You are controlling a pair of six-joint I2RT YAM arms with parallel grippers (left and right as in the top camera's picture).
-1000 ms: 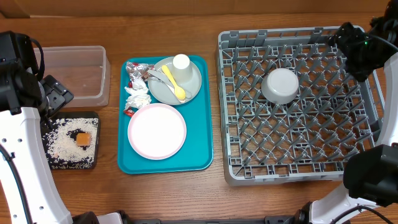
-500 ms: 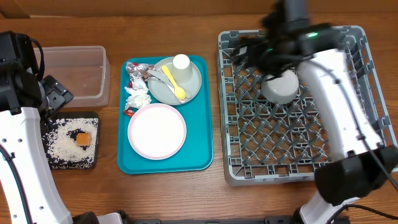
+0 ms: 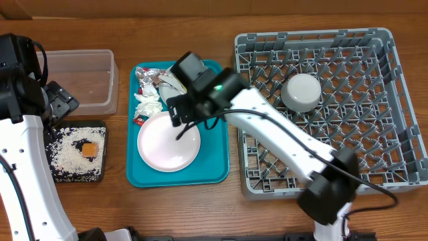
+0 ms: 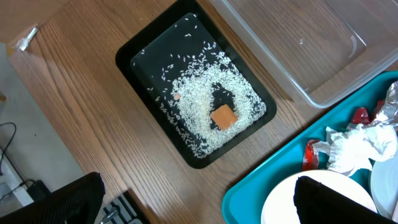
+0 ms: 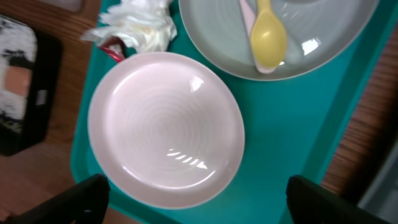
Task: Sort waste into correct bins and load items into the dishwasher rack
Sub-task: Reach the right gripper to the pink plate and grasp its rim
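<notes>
Next, my right gripper goes to the pink plate's rack-side rim (image 3: 199, 139) (image 5: 243, 135) and closes there, so the plate can be lifted toward the dishwasher rack.
My right gripper (image 3: 187, 117) hangs open over the pale pink plate (image 3: 168, 140) on the teal tray, with nothing between its fingers (image 5: 81, 199). Seen from the right wrist, the pink plate (image 5: 165, 127) lies below the grey-green plate (image 5: 323, 43), which carries the yellow spoon (image 5: 268, 34). A crumpled napkin (image 5: 140, 25) and a red packet (image 5: 112, 50) lie beside them. The right arm hides the cup. Foil (image 3: 148, 77) sits at the tray's back left. My left gripper (image 4: 202, 208) stands open above the table beside the black tray (image 4: 149, 59), which holds rice (image 4: 199, 106) and an orange cube (image 4: 223, 116). A white bowl (image 3: 302, 92) rests upside down in the dishwasher rack (image 3: 314, 37).
The clear tub (image 3: 83, 80) stands behind the black tray (image 3: 77, 124) at the left. The teal tray (image 3: 207, 167) lies in the middle, close to the rack's left wall. The right arm stretches across the rack's front left corner.
The right arm has swung from the rack's far right corner leftward, and now hangs over the pink plate. The left arm has not moved.
</notes>
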